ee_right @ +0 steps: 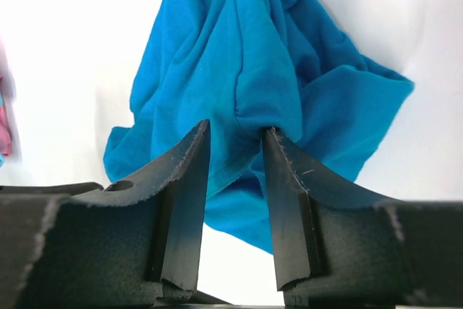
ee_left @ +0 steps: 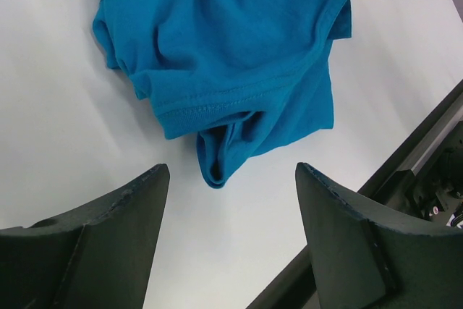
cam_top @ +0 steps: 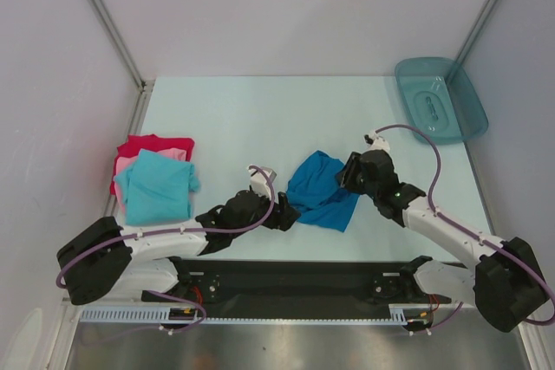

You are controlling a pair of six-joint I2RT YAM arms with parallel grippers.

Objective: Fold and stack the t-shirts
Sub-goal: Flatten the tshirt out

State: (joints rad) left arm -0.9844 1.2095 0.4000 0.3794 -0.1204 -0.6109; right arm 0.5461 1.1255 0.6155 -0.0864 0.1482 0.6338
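Observation:
The blue t-shirt lies crumpled in bunched layers, so the robot's right gripper needs to lift it by its raised fold (ee_right: 265, 88) and pull it out toward the stack before folding.
A crumpled medium blue t-shirt (cam_top: 321, 190) (ee_left: 231, 48) (ee_right: 260, 70) lies on the table between my two arms. My left gripper (cam_top: 282, 214) (ee_left: 231, 171) is open at the shirt's left corner, and a hem fold hangs just ahead of its empty jaws. My right gripper (cam_top: 347, 175) (ee_right: 235, 128) sits at the shirt's right side, its jaws parted with a raised fold of blue cloth between the fingertips. At the left, a folded light turquoise t-shirt (cam_top: 156, 186) lies on a pink t-shirt (cam_top: 130, 165) and a red t-shirt (cam_top: 156, 143).
A teal translucent plastic tray (cam_top: 440, 99) stands at the back right corner. White walls close in the table on three sides. The black base rail (cam_top: 295, 279) runs along the near edge, close behind the left gripper.

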